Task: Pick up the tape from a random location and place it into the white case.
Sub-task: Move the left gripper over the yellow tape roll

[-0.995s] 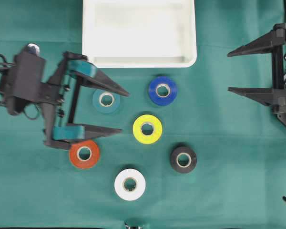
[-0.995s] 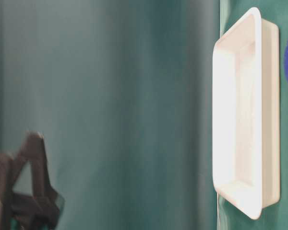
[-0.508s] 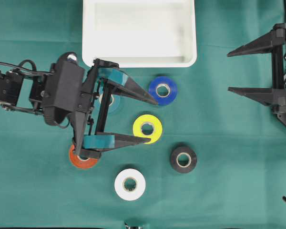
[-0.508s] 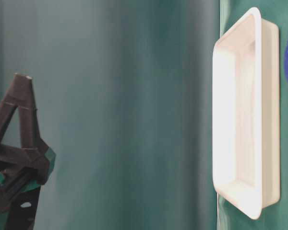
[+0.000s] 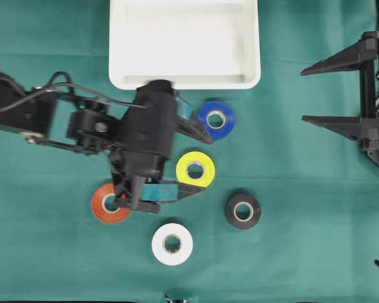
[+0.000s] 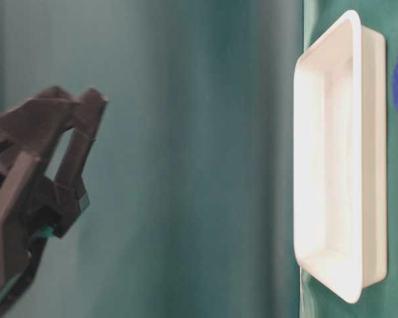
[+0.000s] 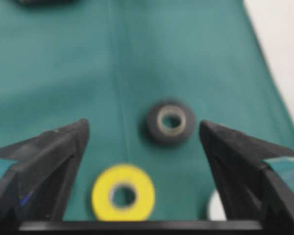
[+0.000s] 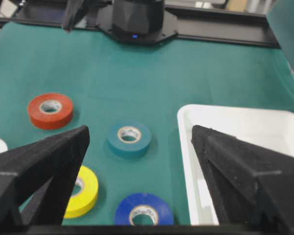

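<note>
The robot's left gripper will next close on the case-side edge of the yellow roll [image 5: 182,166] [image 7: 112,211], the one between the blue roll and the white roll.
Several tape rolls lie flat on the green cloth: blue [image 5: 216,120], yellow [image 5: 196,170], black [image 5: 243,211], white [image 5: 172,243] and red [image 5: 105,207], the red partly under my left arm. My left gripper [image 5: 205,162] hangs open above the yellow roll, one finger toward the blue roll, the other beside the yellow one. In the left wrist view the yellow roll [image 7: 123,192] and black roll [image 7: 171,122] lie between the wide fingers of the left gripper [image 7: 142,123], untouched. The white case [image 5: 184,79] lies empty at the back. My right gripper [image 5: 303,95] stands open at the right, holding nothing.
A teal roll [image 8: 129,138] shows in the right wrist view, between the red roll [image 8: 50,110] and the white case's rim [image 8: 186,147]; overhead, my left arm covers it. The table-level view shows the case [image 6: 355,132] and the left gripper's fingers [image 6: 66,126].
My left arm has swung right across the table, from beside the teal and red rolls to over the yellow roll, jaws staying open. The right arm has not moved.
</note>
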You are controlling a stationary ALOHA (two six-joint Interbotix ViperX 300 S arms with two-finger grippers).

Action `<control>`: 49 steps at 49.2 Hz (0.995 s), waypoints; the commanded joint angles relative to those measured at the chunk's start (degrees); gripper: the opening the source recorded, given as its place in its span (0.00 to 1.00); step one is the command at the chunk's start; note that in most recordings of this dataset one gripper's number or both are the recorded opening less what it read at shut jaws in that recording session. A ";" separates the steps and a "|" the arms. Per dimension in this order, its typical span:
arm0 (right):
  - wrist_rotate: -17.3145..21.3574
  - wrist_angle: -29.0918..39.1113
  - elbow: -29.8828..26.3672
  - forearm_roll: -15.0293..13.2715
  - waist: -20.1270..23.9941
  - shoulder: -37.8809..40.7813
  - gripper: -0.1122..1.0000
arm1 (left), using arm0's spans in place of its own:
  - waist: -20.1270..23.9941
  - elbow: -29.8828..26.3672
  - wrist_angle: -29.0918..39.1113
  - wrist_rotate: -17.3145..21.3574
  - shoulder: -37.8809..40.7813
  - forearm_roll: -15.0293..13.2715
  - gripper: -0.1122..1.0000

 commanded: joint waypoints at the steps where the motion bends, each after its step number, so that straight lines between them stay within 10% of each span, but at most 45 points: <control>1: 0.00 -0.18 -1.41 0.00 0.00 0.70 0.93 | 0.09 -6.15 7.38 -0.26 1.14 -0.09 0.98; 20: 0.00 -0.18 -1.32 0.00 -0.09 1.23 0.93 | 0.79 -21.01 27.77 -1.41 9.32 0.00 0.98; 49: 0.00 0.44 -1.58 0.00 0.00 1.14 0.93 | 1.93 -24.61 33.57 -1.41 11.16 0.35 0.98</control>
